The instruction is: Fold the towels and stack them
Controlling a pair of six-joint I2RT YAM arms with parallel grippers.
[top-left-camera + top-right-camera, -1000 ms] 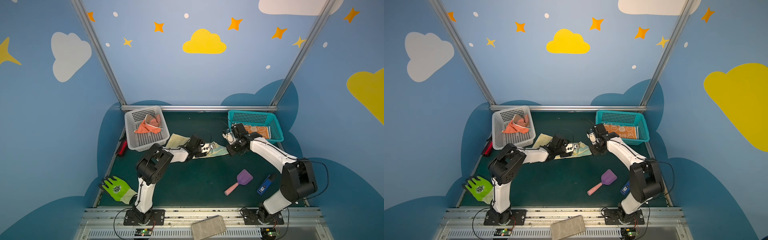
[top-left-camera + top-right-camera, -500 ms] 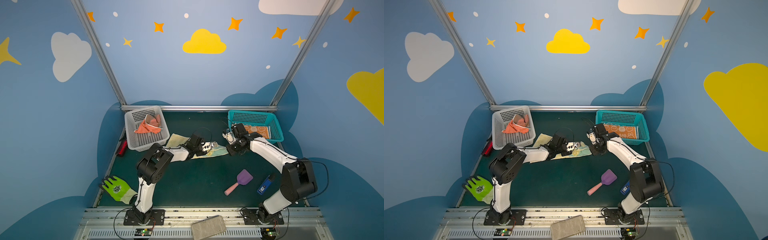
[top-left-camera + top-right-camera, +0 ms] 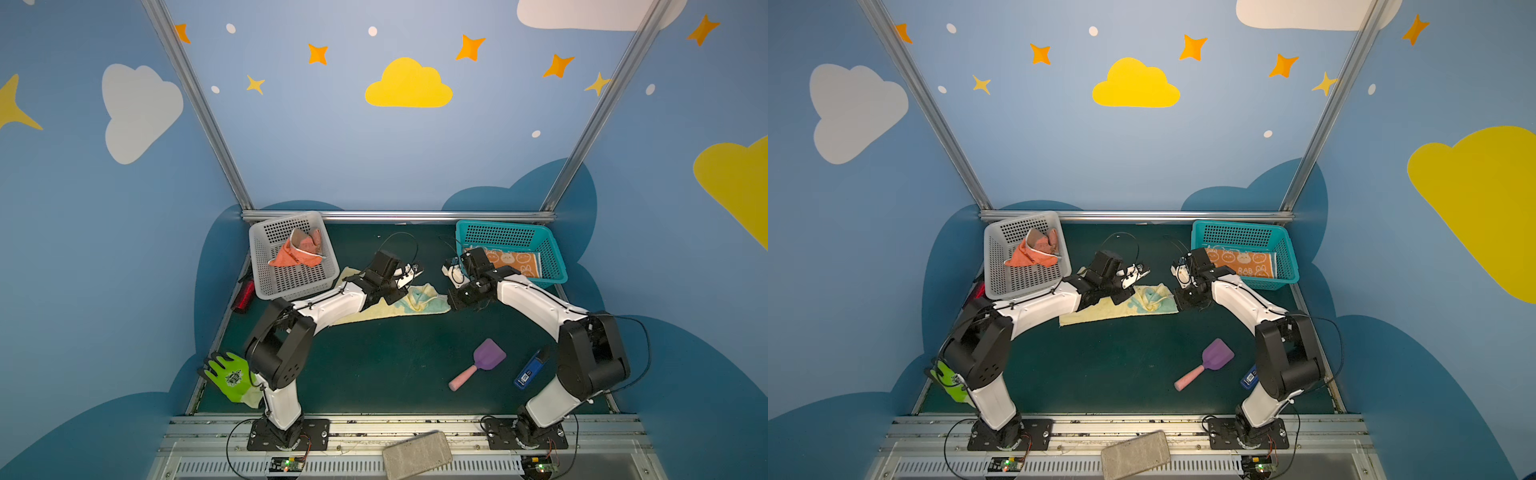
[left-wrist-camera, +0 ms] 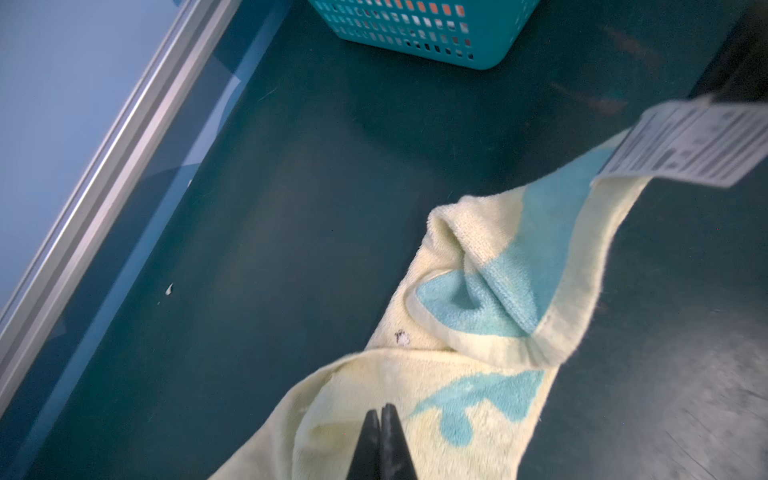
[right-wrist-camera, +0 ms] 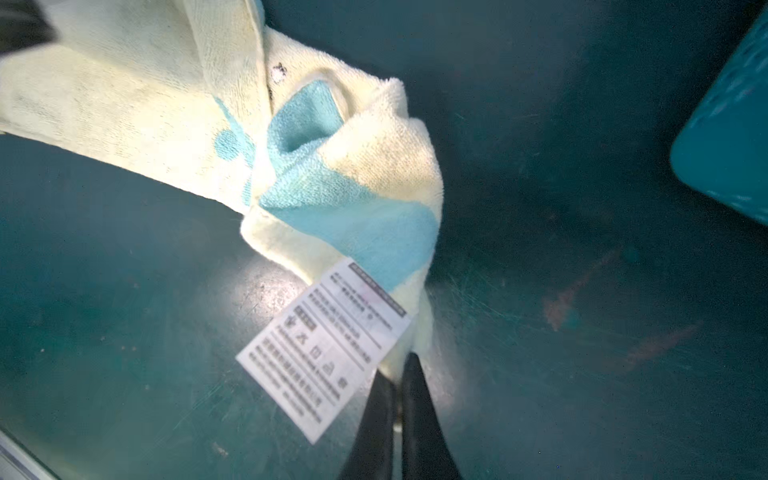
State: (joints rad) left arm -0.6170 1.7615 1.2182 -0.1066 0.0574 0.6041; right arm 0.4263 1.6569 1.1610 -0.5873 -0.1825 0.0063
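Observation:
My right gripper will pull the label corner out to the right while my left gripper takes the towel's curled-in corner [image 4: 416, 300], because the blue end of the towel lies doubled over.
A pale yellow-blue towel [image 3: 419, 301] [image 3: 1142, 301] lies crumpled and stretched on the green mat between both arms. My left gripper [image 4: 380, 409] [image 3: 401, 297] is shut, its tips hovering above the towel's left part [image 4: 478, 374]. The right gripper [image 5: 401, 361] [image 3: 451, 301] is shut on the towel's right corner [image 5: 353, 166], beside its white care label [image 5: 328, 340]. An orange rabbit towel [image 3: 515, 259] lies flat in the teal basket [image 3: 557, 266]. A salmon towel [image 3: 297, 251] sits bunched in the grey basket [image 3: 291, 282].
On the mat's front right lie a purple scoop with a pink handle [image 3: 482, 361] and a small blue object [image 3: 528, 372]. A lime-green glove [image 3: 230, 376] hangs at the front left edge. A red item [image 3: 244, 293] lies beside the grey basket. A grey block [image 3: 417, 455] rests on the front rail.
My left gripper has closed its jaws at the towel. The right gripper has stayed shut on the corner, and the right arm has barely moved, while the left arm has shifted to the left.

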